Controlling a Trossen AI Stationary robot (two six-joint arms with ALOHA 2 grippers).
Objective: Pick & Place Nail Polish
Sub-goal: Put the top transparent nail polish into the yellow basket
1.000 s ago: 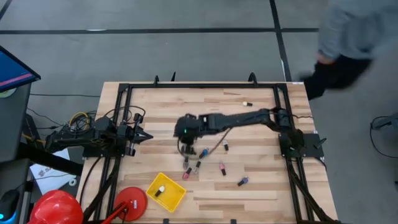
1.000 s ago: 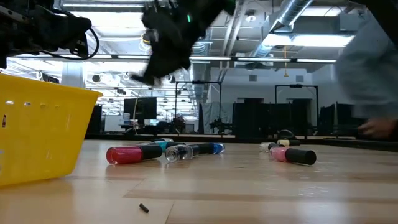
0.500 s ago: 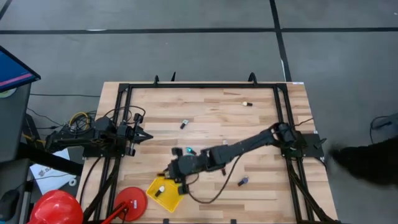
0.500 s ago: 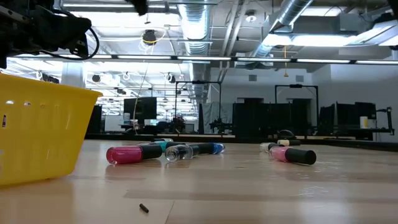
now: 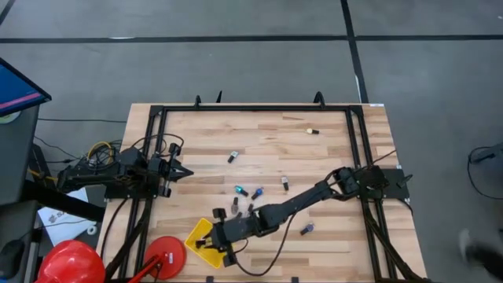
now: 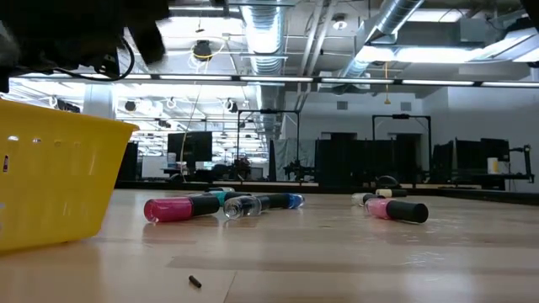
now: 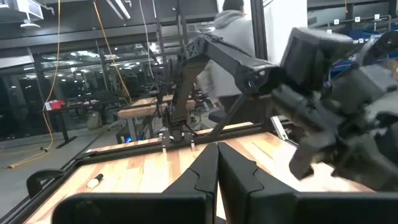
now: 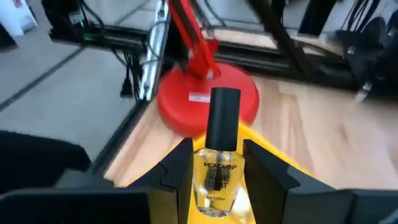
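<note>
The robot's right gripper needs to release the clear nail polish bottle near the middle of the yellow basket's bottom (image 5: 208,243).
My right gripper (image 5: 218,242) reaches from the table's right side to above the yellow basket (image 5: 198,234) at the near left. It is shut on a clear nail polish bottle (image 8: 216,177) with a black cap (image 8: 222,118). Several other nail polish bottles (image 5: 250,196) lie on their sides mid-table; the low view shows a pink one (image 6: 173,209) among them. One more bottle (image 5: 312,130) lies at the far right. My left gripper (image 5: 185,171) waits shut at the table's left side, its fingers (image 7: 217,171) together. My right gripper pinches the bottle's clear glass body (image 8: 214,180) between its two fingers (image 8: 177,165), one on each side. The cap juts out past the fingertips, in line with the fingers. The fingers slant down from the table's right. The bottle is lifted clear, above the yellow basket (image 8: 252,134).
A red disc base (image 5: 165,253) with a red stem stands just left of the basket, and a red helmet (image 5: 71,263) lies off the table's near-left corner. Black frame rails (image 5: 251,108) run round the tabletop. Bare wood lies along the far side.
My right gripper has swung from above the bottles at mid-table toward the near-left, coming down over the yellow basket and tipping its fingers up toward level. A person at the far right has walked toward the near right.
</note>
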